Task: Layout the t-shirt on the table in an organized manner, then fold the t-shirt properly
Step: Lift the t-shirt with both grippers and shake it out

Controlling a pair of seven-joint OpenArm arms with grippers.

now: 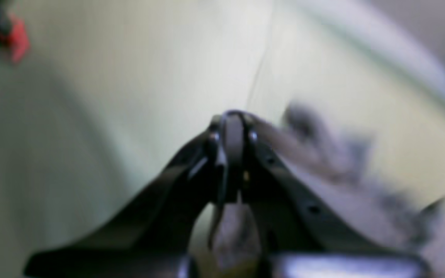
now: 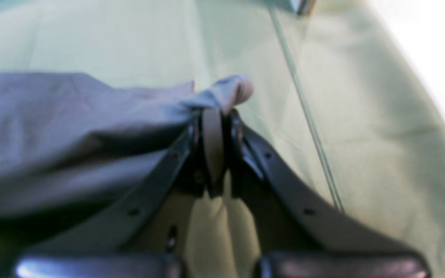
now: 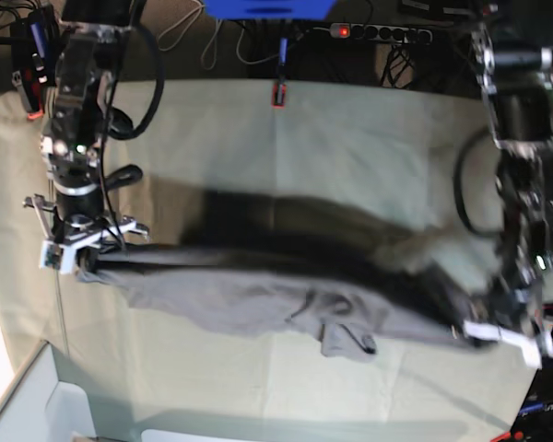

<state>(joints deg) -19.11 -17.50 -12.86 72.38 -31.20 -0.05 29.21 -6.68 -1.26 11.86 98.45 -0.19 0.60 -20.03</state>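
My left gripper is going to release the grey t-shirt's end above the pale green cloth [image 3: 274,405] near the table's far edge.
The grey t-shirt [image 3: 258,295] hangs stretched in a long band between my two grippers, above the table [image 3: 350,138], and casts a dark shadow on the pale green cloth. On the base view's left, my right gripper [image 3: 78,258] is shut on one end. Up close, the right gripper [image 2: 216,116] pinches a bunched corner of the t-shirt [image 2: 72,127], which spreads away to the left. My left gripper [image 3: 479,331] holds the other end on the base view's right. In the blurred left wrist view, the left gripper [image 1: 228,127] is shut, with the t-shirt [image 1: 323,154] trailing right.
A red-orange clamp [image 3: 278,94] grips the table's far edge, and another clamp [image 1: 17,38] shows in the left wrist view. Cables and a power strip [image 3: 378,32] lie beyond the far edge. A white box [image 3: 46,405] stands at the near left corner.
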